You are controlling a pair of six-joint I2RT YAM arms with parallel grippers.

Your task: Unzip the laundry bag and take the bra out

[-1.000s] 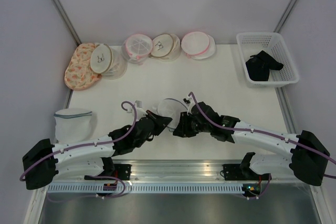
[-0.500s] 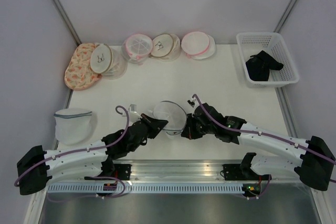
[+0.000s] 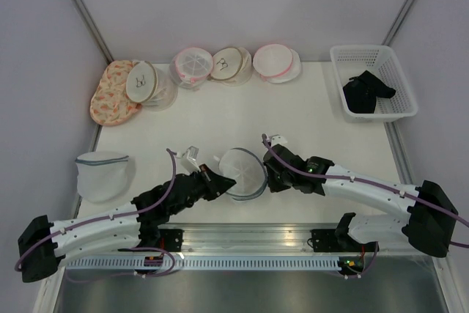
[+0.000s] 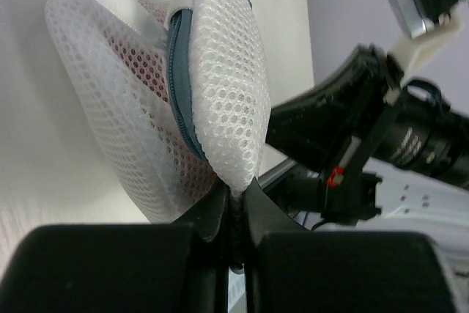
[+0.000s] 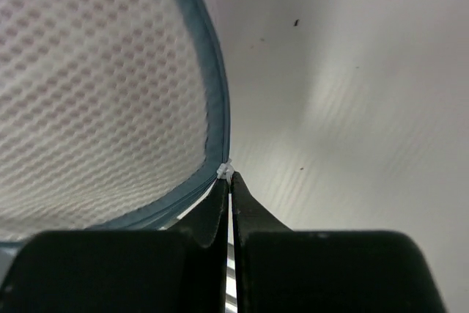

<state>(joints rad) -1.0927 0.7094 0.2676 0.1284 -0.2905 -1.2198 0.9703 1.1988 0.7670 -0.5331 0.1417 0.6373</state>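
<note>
My left gripper needs to open, as it pinches a bunched fold of mesh, and take the blue-grey zip edge (image 5: 201, 179) by my right gripper to lift the lid.
A round white mesh laundry bag (image 3: 242, 171) with a blue-grey zip lies at the table's near middle, between both grippers. My left gripper (image 3: 218, 183) is shut on the bag's mesh edge (image 4: 233, 178), seen in the left wrist view, where something pink shows through the mesh (image 4: 157, 64). My right gripper (image 3: 268, 178) is shut on the white zip pull (image 5: 226, 172) at the blue zip band (image 5: 214, 100). The bra itself is hidden inside the bag.
Several other mesh bags and a floral pouch (image 3: 111, 93) line the back edge. A white basket (image 3: 374, 83) with dark garments stands back right. An empty-looking mesh bag (image 3: 103, 174) sits at the left. A metal rail (image 3: 249, 236) runs along the near edge.
Both grippers have shifted with the bag: the left arm drew back toward the near left, the right gripper moved along the bag's right rim, and the bag now lies flatter and rounder.
</note>
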